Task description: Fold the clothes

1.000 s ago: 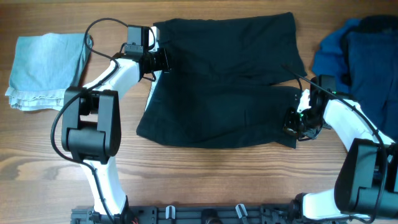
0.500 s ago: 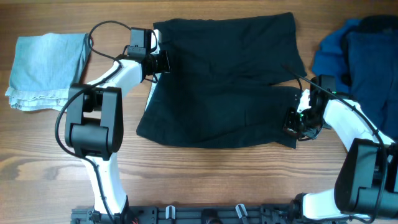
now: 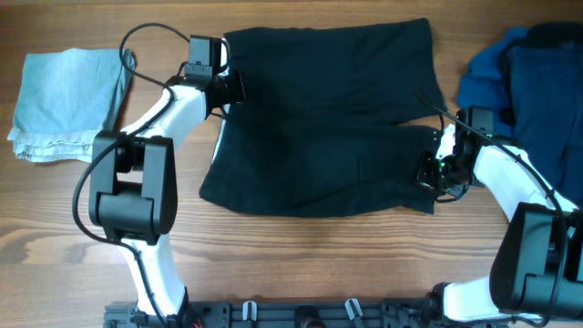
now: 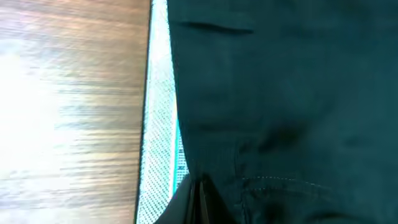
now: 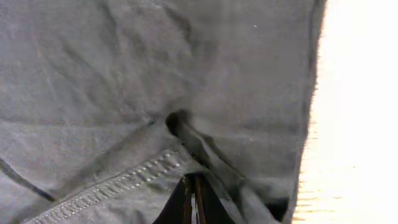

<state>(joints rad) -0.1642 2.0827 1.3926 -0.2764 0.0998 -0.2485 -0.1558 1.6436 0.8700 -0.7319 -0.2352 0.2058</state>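
I pinch a raised fold short of the hem's near corner with my right gripper, so it should open and take that corner (image 3: 431, 210) before both grippers lift the near leg.
The black shorts (image 3: 319, 118) lie spread on the table, waistband to the left with whitish lining showing (image 4: 158, 124). My left gripper (image 3: 233, 87) is shut on the waistband edge at the shorts' upper left; its closed fingertips (image 4: 200, 199) pinch black fabric. My right gripper (image 3: 426, 173) is shut on the hem of the near leg at the right; its closed tips (image 5: 193, 196) hold a raised fold of fabric (image 5: 186, 93).
A pale blue folded cloth (image 3: 64, 100) lies at the far left. A deep blue rumpled garment heap (image 3: 528, 82) sits at the right edge, close to my right arm. Bare wooden table (image 3: 310, 255) lies in front of the shorts.
My left gripper shifted slightly, right then back left, still on the waistband. My right gripper and the shorts have barely moved.
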